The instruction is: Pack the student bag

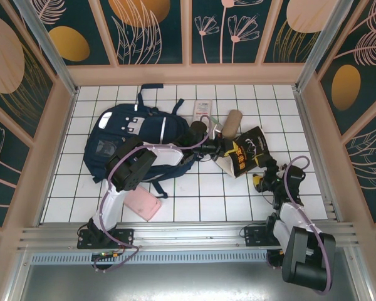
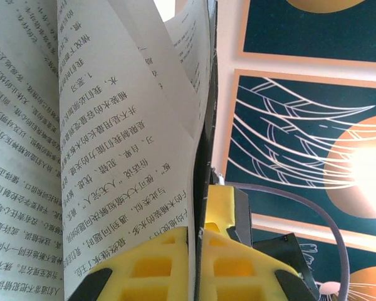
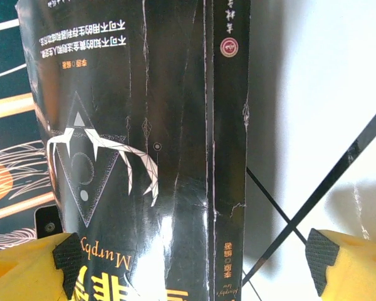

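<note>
The black book's pages fan open because my left gripper holds only its cover, so next my right gripper grabs the book's spine [image 3: 230, 150] before packing the book.
The student bag [image 1: 128, 135], navy blue with white stripes, lies at the table's back left. A black book [image 1: 247, 153] with yellow lettering stands propped open just right of it. My left gripper [image 1: 220, 149] reaches over the bag's right edge to the book. In the left wrist view, its yellow fingers [image 2: 147, 266] are shut [image 2: 197, 251] on the book's black cover [image 2: 203, 157], with printed pages fanned out to the left. My right gripper [image 1: 258, 180] sits below the book. In the right wrist view it is open [image 3: 194, 263], its pads [image 3: 323, 257] wide apart around the book's spine [image 3: 229, 125].
A pink pouch [image 1: 143, 204] lies near the front edge beside the left arm. A white box [image 1: 202, 110] and a tan cylinder [image 1: 232, 122] lie behind the book. Wooden walls fence the white tiled table [image 1: 194, 194] at the back, left and right.
</note>
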Available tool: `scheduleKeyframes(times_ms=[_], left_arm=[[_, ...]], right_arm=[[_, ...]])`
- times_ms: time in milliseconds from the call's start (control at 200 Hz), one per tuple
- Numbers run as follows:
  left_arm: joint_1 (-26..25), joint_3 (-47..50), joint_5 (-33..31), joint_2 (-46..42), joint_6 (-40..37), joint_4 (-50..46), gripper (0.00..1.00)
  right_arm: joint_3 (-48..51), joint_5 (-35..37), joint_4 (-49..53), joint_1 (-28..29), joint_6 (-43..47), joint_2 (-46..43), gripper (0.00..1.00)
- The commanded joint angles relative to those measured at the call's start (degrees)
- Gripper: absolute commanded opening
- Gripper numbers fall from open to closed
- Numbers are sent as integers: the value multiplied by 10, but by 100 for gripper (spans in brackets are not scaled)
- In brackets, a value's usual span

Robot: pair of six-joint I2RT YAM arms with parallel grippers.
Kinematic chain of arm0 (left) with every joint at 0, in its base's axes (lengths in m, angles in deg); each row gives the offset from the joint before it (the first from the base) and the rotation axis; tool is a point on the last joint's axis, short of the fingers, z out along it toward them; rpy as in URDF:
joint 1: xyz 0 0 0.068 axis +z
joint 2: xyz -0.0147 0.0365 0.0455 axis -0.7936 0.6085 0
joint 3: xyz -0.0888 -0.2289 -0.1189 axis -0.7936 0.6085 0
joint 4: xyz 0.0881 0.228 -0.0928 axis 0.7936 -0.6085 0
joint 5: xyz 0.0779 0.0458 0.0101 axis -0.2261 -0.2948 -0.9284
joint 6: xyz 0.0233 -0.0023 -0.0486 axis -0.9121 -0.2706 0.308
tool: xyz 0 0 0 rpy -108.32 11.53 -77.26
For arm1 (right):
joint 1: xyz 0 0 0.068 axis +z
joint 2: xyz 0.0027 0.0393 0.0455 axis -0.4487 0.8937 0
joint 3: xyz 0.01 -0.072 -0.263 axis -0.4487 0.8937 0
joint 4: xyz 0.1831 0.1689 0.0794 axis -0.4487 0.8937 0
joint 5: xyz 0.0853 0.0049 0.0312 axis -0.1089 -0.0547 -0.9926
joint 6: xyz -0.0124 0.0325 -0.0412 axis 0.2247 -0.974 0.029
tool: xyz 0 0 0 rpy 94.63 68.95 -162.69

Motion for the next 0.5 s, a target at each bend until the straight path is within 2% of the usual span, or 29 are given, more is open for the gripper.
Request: scheduleKeyframes(times_ms=[0,495], left_arm=[[3,-23,11,-36,18,32,1],[-10,-15,16,-24,28,39,1]], right_arm=[[-4,-20,-68,-1,-14,26,92],[-41,-8,-284,39,-71,139,81]])
